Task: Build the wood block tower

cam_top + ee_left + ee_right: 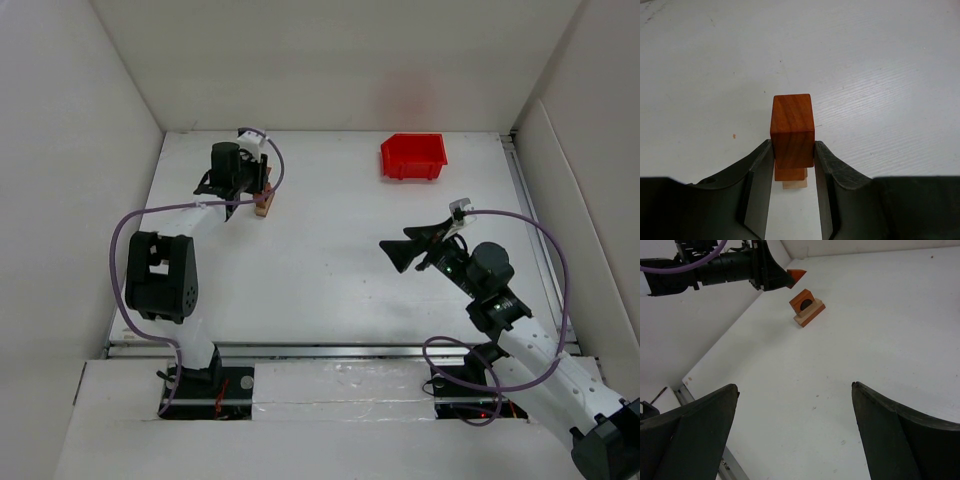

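Next, my left gripper puts the reddish-brown wood block, now held just above the tower, down on top of the arch piece on the tan bar [266, 193] [792, 152].
My left gripper [793, 147] is shut on a reddish-brown wood block [792, 127] and holds it just above the tower [790, 175]. In the right wrist view the tower [806, 306] is a reddish-brown arch piece standing on a tan bar, with the held block [796, 275] above and to its left. In the top view the left gripper [264, 184] is at the far left of the table, over the tower [263, 206]. My right gripper [393, 252] is open and empty at mid-right, and its fingers [700, 425] point toward the tower from well away.
A red plastic bin [413, 156] stands at the back right of the table. White walls enclose the table on the left, back and right. A metal rail [330, 350] runs along the near edge.
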